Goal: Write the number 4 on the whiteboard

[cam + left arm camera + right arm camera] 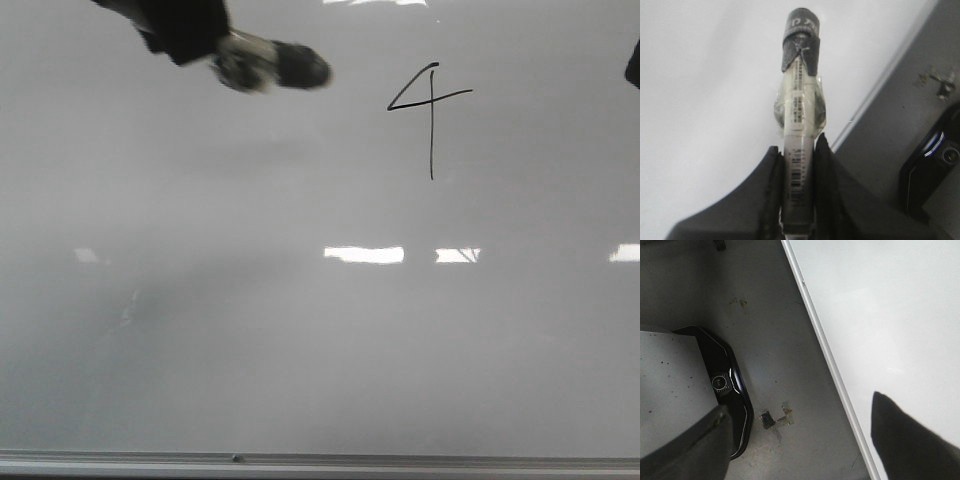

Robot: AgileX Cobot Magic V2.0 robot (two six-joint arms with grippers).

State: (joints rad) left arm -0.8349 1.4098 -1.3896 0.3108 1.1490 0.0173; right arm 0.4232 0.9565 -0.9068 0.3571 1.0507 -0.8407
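Observation:
The robot's left gripper should release the marker on that gripper's own far side of the whiteboard, level with the 4's stem (8, 138).
A thin black number 4 (429, 105) stands drawn on the whiteboard (300, 330), upper right of centre. My left gripper (799, 150) is shut on a marker (799, 100) with a black tip and tape around its barrel. In the front view the marker (270, 65) sits at the top, left of the 4 and apart from it. My right gripper (800, 425) is open and empty, over the board's edge; only a dark bit of that arm (633, 65) shows at the right edge of the front view.
A grey metal rail (320, 462) runs along the board's bottom edge. Bright light reflections (364, 254) lie across the board. A black device (727, 385) and tape scraps (777, 420) sit on the grey floor beside the board's frame (825, 350).

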